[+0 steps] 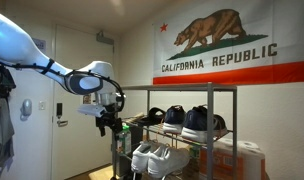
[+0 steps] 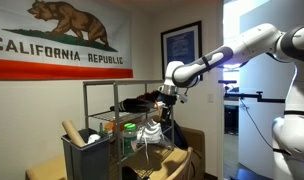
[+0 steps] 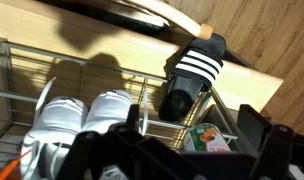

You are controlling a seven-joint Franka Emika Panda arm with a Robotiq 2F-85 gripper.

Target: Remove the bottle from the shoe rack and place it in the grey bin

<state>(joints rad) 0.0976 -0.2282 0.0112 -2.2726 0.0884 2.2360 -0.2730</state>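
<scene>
Next, I close my gripper on the bottle's green cap (image 1: pixel 125 127) at the shoe rack's end.
The grey metal shoe rack (image 1: pixel 220 92) shows in both exterior views (image 2: pixel 92 86). My gripper (image 1: pixel 110 122) hangs at the rack's end, level with its middle shelf (image 2: pixel 164 112). In the wrist view its dark fingers (image 3: pixel 177 142) stand wide apart, open and empty. Between them, lower down, lies a small green-and-whitish bottle with an orange patch (image 3: pixel 206 138), just past the shelf's wire edge. The dark grey bin (image 2: pixel 84 162) stands in front of the rack with some items sticking out of it.
White sneakers (image 3: pixel 72 120) and a black striped slide (image 3: pixel 192 72) sit on the wire shelf. Dark shoes (image 1: pixel 197 120) fill the middle shelf. A white-and-orange container (image 1: pixel 248 160) stands beside the rack. A wooden chair (image 2: pixel 178 160) is below the arm.
</scene>
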